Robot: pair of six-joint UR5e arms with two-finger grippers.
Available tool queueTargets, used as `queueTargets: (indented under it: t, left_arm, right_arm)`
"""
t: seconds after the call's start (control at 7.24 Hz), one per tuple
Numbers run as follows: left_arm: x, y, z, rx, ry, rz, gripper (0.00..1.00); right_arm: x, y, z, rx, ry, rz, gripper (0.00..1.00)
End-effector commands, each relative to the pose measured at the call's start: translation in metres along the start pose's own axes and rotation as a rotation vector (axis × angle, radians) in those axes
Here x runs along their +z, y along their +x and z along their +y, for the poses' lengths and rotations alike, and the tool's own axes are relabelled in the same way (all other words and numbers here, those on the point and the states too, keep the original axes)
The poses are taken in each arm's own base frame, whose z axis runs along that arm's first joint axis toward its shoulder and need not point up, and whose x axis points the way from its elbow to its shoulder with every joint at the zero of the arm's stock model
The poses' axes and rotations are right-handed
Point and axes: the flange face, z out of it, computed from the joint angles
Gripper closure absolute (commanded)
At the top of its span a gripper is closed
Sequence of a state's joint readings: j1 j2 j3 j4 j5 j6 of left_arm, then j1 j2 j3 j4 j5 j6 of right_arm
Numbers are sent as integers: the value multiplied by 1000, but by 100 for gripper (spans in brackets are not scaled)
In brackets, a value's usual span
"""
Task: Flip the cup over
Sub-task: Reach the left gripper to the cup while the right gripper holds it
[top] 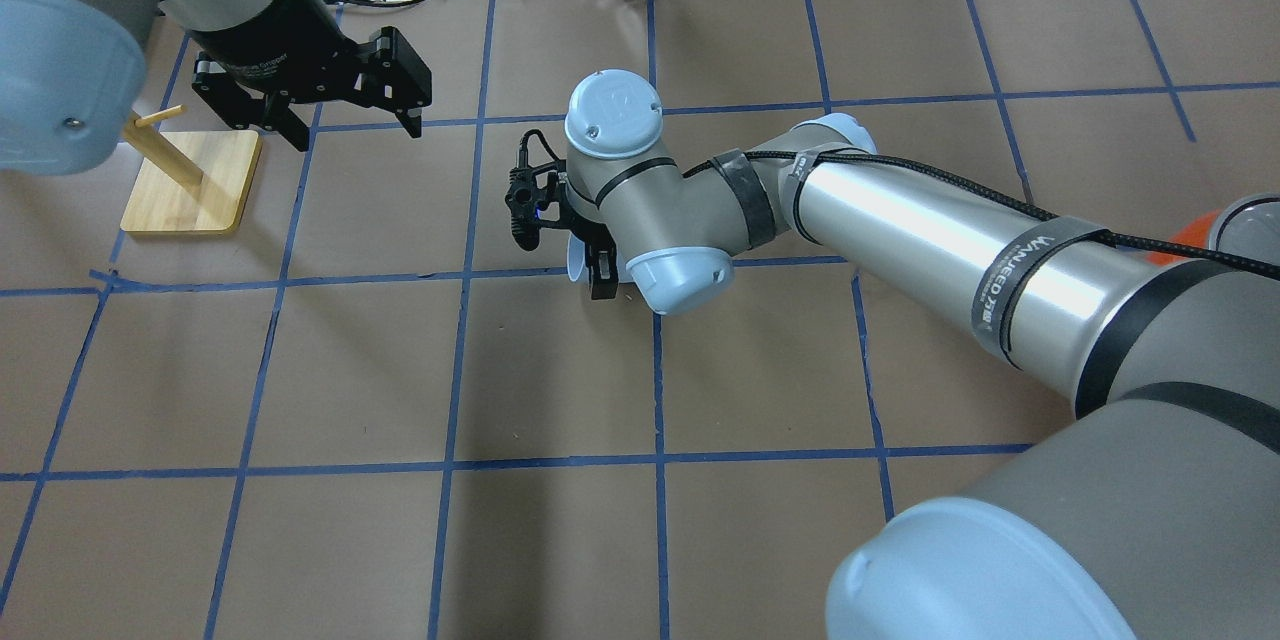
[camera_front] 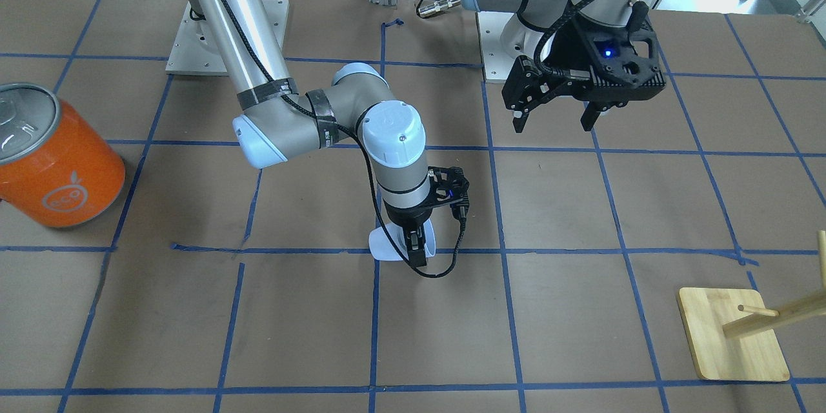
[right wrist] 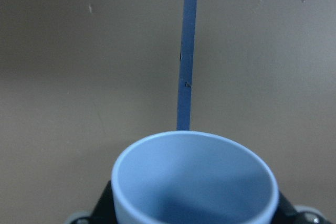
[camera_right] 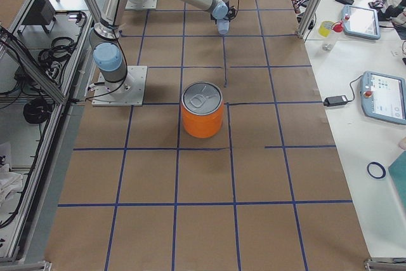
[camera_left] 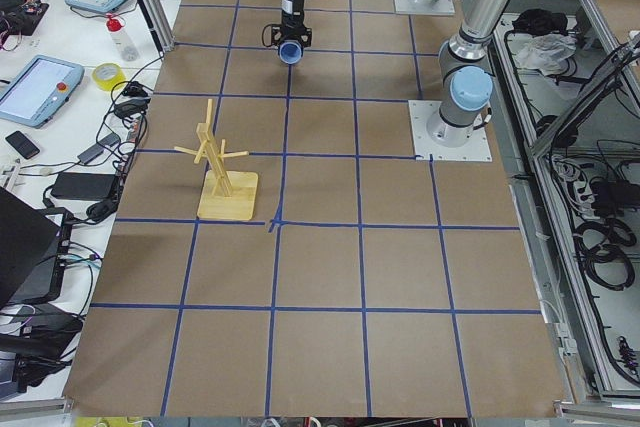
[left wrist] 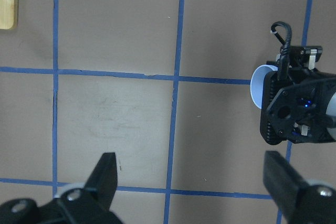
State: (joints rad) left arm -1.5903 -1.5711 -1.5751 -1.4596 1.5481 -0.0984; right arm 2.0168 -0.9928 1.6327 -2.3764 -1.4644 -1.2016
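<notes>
Next, my left gripper should close on the rim (camera_front: 431, 228) of the cup, at the open end, once my right gripper has let go and moved away.
The cup (camera_front: 387, 246) is a small pale blue-white tumbler near the table's middle. My right gripper (camera_front: 417, 250) is shut on it and holds it on its side, low over the table, mouth toward my left. I cannot tell whether it touches the table. The right wrist view shows the cup's open mouth (right wrist: 194, 182) and bluer inside between the fingers. It also shows in the overhead view (top: 577, 260) and in the left wrist view (left wrist: 260, 85). My left gripper (camera_front: 555, 119) is open and empty, hovering well above the table, apart from the cup.
A big orange can (camera_front: 55, 158) with a silver lid stands far out on my right side. A wooden peg stand (camera_front: 732, 335) on a square base stands on my left side. Blue tape lines grid the brown table.
</notes>
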Motion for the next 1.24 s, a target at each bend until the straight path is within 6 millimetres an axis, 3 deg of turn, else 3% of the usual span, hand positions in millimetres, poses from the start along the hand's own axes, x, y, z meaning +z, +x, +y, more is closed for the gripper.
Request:
queueTargets:
  t: [0.0, 0.14, 0.55, 0.83, 0.97, 1.11]
  left_arm:
    - [24, -15, -15, -11, -25, 24, 0]
    - [35, -11, -22, -20, -37, 108, 0]
    - [84, -26, -49, -49, -116, 281, 0]
    - [123, -48, -72, -80, -139, 317, 0]
    - [137, -50, -74, -96, -167, 343, 0]
    - [166, -42, -64, -87, -221, 423, 0]
  right_arm:
    - [0, 0, 0, -6, -5, 5, 35]
    - [0, 1, 2, -6, -12, 1, 29]
    - [-9, 3, 3, 3, 5, 10, 11]
    - [-60, 17, 21, 56, 26, 50, 11]
    - [-90, 23, 41, 136, 31, 70, 11]
    - [-118, 31, 67, 193, 27, 80, 9]
